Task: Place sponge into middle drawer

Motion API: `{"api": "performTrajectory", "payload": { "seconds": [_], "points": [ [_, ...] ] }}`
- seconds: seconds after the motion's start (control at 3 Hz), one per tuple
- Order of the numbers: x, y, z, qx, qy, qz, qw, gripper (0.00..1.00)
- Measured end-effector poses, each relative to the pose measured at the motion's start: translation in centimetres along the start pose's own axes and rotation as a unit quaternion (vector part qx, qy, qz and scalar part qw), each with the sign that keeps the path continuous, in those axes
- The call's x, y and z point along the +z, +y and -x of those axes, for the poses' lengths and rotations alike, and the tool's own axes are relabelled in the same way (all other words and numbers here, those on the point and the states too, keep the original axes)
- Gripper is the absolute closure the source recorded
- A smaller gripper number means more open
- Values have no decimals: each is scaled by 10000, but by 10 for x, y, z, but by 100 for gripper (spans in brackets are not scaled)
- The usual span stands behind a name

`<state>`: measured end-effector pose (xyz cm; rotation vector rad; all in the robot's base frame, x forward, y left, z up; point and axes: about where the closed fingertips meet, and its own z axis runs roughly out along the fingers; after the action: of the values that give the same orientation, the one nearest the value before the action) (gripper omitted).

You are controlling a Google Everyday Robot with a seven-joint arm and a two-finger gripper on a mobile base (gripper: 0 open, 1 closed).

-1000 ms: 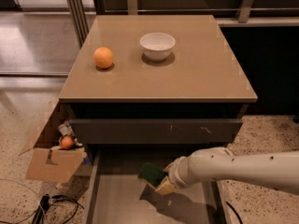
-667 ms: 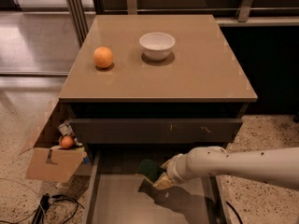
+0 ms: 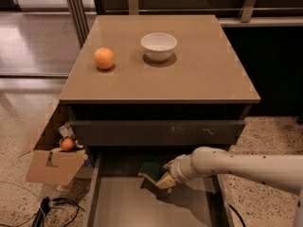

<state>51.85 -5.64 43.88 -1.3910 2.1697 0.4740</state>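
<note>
The sponge, now hanging tilted just above the drawer's back part, will go down from my gripper midway (image 3: 154, 191) between the sides of the open middle drawer, and I should set it there.
The sponge (image 3: 152, 171), dark green on top with a yellow foam edge, is held at the tip of my gripper (image 3: 164, 176). It hangs tilted just above the back part of the open middle drawer (image 3: 118, 205), which has a flat grey-brown floor and thin dark side walls. My white arm (image 3: 236, 167) reaches in from the right. The gripper is shut on the sponge.
Above the open drawer is a closed drawer front with small pale scratches (image 3: 156, 132). On the cabinet top (image 3: 199, 74) stand an orange (image 3: 104, 58) and a white bowl (image 3: 158, 46). A cardboard box (image 3: 52, 162) and cables (image 3: 52, 207) lie on the floor at left.
The arm has drawn back towards the cabinet and slightly left, carrying the sponge from the drawer's middle to above its back part.
</note>
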Motion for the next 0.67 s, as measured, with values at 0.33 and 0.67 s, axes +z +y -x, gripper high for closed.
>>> {"api": "performTrajectory", "payload": {
  "seconds": [0.33, 0.67],
  "points": [
    [13, 10, -4, -122, -31, 90, 9999, 100],
    [39, 26, -24, -161, 59, 212, 9996, 100]
  ]
}}
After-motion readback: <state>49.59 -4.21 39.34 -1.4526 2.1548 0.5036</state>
